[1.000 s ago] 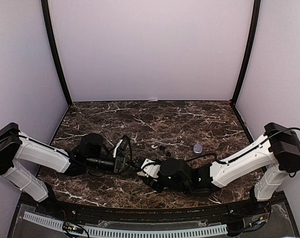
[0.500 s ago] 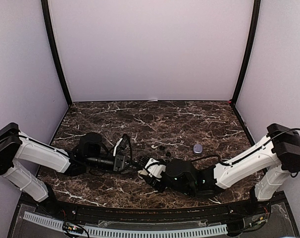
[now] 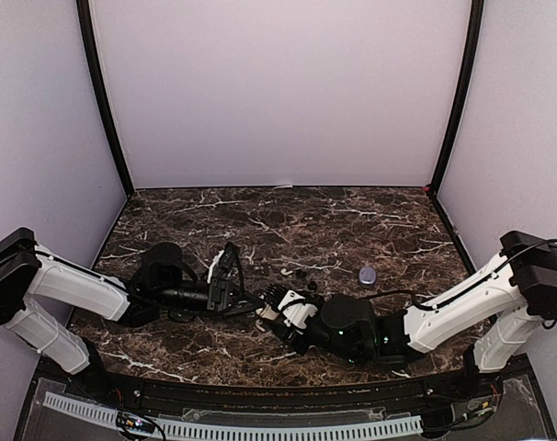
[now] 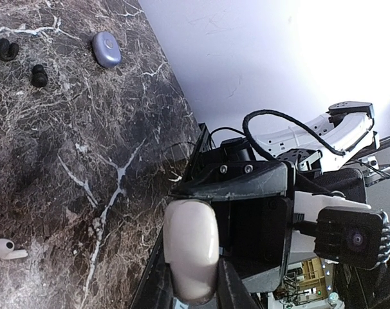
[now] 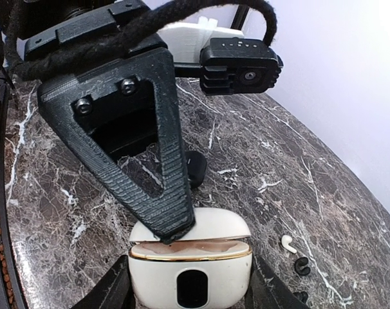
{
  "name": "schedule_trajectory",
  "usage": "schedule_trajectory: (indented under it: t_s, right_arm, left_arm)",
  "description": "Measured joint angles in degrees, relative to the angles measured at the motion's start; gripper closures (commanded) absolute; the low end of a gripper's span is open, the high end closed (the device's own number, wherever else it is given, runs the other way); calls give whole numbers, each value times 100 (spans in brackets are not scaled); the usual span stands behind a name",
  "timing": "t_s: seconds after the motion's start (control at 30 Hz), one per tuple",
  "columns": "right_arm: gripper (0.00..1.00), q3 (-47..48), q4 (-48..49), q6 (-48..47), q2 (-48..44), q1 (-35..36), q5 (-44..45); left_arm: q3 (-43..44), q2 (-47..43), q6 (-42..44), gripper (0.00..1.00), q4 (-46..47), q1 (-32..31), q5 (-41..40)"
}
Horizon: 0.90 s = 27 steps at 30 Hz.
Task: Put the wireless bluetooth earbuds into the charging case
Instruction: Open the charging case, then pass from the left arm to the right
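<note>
I need to open my right gripper, back it off and take one end (image 5: 244, 275), because the lid is only ajar while that gripper grips the case across its ends.
The cream charging case (image 5: 190, 273) with a gold rim sits upright between my right gripper's (image 5: 190, 286) fingers, which are shut on its body. Its lid (image 5: 201, 222) stands slightly ajar. My left gripper (image 4: 194, 278) is shut on that lid (image 4: 190, 248), and its black finger (image 5: 147, 167) reaches down onto the lid's front edge. The two grippers meet near the table's front centre (image 3: 271, 308). Loose on the marble lie a white earbud (image 5: 288, 243) (image 4: 8, 249) and dark earbuds (image 5: 302, 265) (image 4: 6, 49) (image 4: 38, 75).
A small lilac oval case (image 3: 368, 274) (image 4: 106, 49) lies shut to the right of the earbuds. A dark oval case (image 5: 195, 168) rests just behind the cream case in the right wrist view. The marble table (image 3: 352, 220) is walled at the back and sides.
My left gripper's jaws have closed slightly on the lid and its wrist has tilted upward. The right gripper with the case has shifted slightly to the right.
</note>
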Motion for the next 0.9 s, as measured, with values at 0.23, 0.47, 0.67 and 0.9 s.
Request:
schedule_trajectory:
  t_s: [0.23,0.47,0.67,0.9]
  right_arm:
    - [26,-22,160,-2,-13,4,20]
    - [10,-201,129,85,-94,4,-7]
    - [13,-466,79,269,-455,2,-96]
    - [26,-575,-166,957,-817,-212,-820]
  left_arm:
    - [2,-210,-72,82,-2,-13,72]
    - [35,-603,243,82,-507,-22,33]
    - [157,-754,603,82,-1172,7,-138]
    - [225,-804,887,82,-1556,59,-232]
